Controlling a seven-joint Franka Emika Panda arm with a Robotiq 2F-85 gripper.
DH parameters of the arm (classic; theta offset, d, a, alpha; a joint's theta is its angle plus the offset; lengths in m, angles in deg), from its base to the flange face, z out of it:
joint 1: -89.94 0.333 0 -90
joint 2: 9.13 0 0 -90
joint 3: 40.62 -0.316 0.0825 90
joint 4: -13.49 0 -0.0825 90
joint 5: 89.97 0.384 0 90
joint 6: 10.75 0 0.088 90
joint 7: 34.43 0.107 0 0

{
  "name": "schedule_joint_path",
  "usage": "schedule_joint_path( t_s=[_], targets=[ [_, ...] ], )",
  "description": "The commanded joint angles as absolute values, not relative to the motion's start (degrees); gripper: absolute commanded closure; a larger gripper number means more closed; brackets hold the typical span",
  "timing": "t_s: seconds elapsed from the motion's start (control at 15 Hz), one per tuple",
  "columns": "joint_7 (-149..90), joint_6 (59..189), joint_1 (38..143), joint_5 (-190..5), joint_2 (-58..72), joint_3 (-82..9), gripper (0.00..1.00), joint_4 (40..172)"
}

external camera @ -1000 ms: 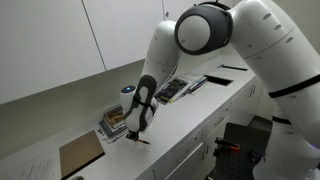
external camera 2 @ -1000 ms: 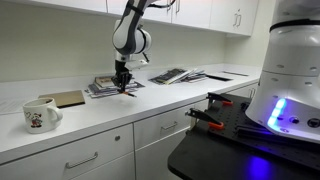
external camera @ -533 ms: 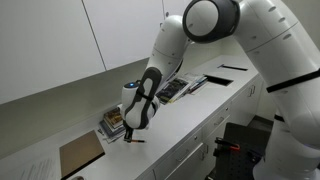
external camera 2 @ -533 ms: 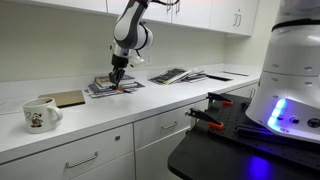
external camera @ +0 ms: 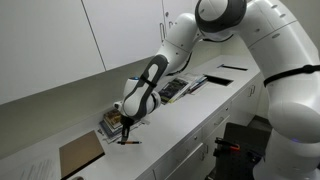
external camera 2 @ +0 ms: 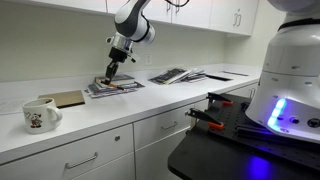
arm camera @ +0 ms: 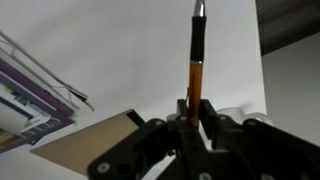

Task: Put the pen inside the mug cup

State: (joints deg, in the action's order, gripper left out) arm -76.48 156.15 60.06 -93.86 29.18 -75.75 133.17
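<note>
The robot's gripper needs to release the pen inside the white mug cup (external camera: 74, 176) (arm camera: 233, 112) near the front edge of the counter, in front of the brown board.
My gripper (arm camera: 193, 105) is shut on the pen (arm camera: 196, 60), a thin orange-brown stick with a dark tip that sticks out past the fingers. In both exterior views the gripper (external camera: 126, 122) (external camera 2: 112, 70) hangs over the counter at the stack of books, with the pen (external camera: 125, 136) (external camera 2: 110, 79) held crosswise below it, roughly level, clear of the surface. The mug cup (external camera 2: 40, 113) is white with a small picture on it. It stands upright near the counter's front edge, well off to one side of the gripper, beyond the brown board.
A stack of books (external camera 2: 112, 89) (external camera: 110, 124) lies under the gripper. A flat brown board (external camera 2: 68, 98) (external camera: 80, 155) (arm camera: 90, 140) lies between books and mug. Open magazines (external camera 2: 175, 75) (external camera: 176, 88) lie further along the counter. Wall cabinets hang above.
The gripper has risen from the counter with the pen in it and shifted back over the books, toward the board side. The mug has not moved.
</note>
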Motion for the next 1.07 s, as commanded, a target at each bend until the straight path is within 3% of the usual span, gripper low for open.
schedule_joint_path(
  t_s=[0.0,0.2,0.27,0.6,1.0],
  targets=[
    [-77.25,156.21,60.63,-92.99,29.27,-75.33,0.81,133.05],
    [-77.25,156.21,60.64,-93.02,29.5,-75.59,0.81,133.05],
    [-79.08,158.07,59.2,-92.83,31.21,-77.42,0.95,132.62],
    [-84.82,164.92,52.13,-95.8,40.94,-88.19,0.95,129.89],
    [-92.03,161.35,44.47,-103.57,55.76,-101.14,0.95,126.89]
  ],
)
